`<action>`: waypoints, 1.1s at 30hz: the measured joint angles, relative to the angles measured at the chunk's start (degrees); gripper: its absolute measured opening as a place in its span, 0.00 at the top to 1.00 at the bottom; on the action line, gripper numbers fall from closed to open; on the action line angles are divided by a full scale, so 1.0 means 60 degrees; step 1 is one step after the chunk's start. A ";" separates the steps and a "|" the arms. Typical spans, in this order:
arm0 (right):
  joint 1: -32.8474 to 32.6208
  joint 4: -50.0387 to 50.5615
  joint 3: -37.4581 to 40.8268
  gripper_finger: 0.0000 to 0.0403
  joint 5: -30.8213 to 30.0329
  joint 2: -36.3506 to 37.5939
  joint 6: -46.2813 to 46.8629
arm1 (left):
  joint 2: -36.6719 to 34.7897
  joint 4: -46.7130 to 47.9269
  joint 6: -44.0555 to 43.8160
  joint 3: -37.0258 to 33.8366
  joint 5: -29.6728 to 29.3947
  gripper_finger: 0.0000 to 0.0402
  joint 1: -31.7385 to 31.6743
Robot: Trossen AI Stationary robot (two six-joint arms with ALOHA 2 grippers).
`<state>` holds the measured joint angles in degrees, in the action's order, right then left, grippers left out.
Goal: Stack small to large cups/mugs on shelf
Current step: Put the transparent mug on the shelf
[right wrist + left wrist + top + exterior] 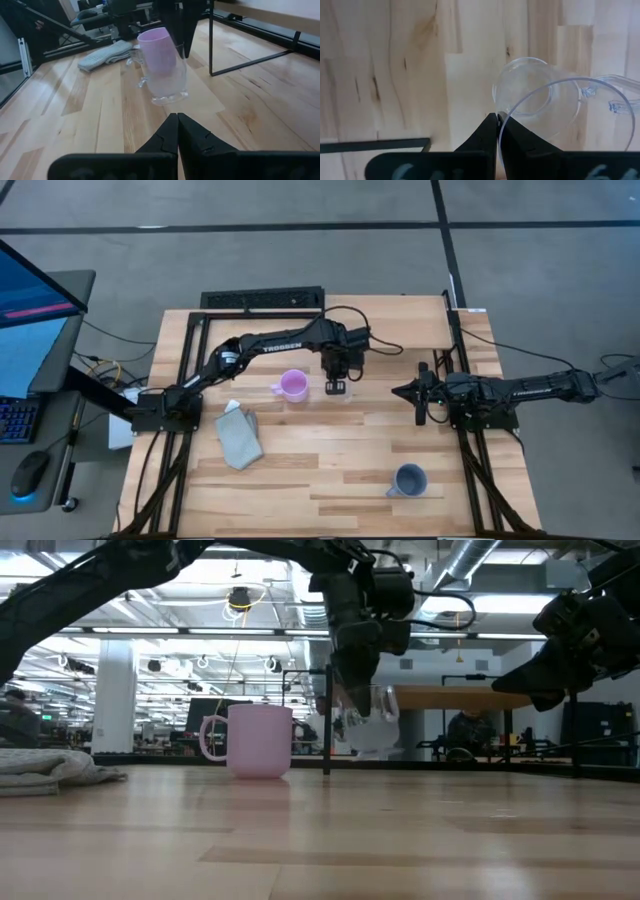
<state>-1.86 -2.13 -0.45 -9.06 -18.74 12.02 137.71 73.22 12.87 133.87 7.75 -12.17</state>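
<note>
My left gripper is to set down the glass cup. I need to let go of it on the tabletop (336, 401) (558, 104) beside the pink-lilac mug, toward my right gripper.
My left gripper (338, 386) is shut on the small clear glass cup (366, 718), just right of the pink-lilac mug (294, 386), which stands upright on its base on the table. The blue-grey mug (408, 479) stands on its base near the table's near right corner. The shelf (470, 697), a light-wood board on thin black legs, rises behind the glass cup. My right gripper (407, 391) is shut and hovers to the right of the glass cup, pointing at it and touching nothing. My left gripper pinches the glass cup's rim wall (503, 118), one finger (482, 135) outside and the other inside the cup. The fingers come from above, pointing down. The cup hangs tilted below them, its base (170, 97) lifted clear of the table and its handle (612, 102) sticking out sideways.
A folded grey-blue cloth (240, 437) lies on the table's left side, nearer than the pink mug. The shelf's black legs (212, 45) stand close behind the glass cup. Bare tabletop (330, 450) lies between the cloth and the blue-grey mug.
</note>
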 joint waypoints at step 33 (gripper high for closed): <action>-0.0001 0.0004 0.0000 0.93 0.0000 0.0002 -0.0001 | 0.0066 0.0942 -0.0213 0.0167 -0.0837 1.00 0.0904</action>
<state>-1.86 -2.11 -0.45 -9.06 -18.73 12.01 138.10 78.88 11.59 134.88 2.73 -6.74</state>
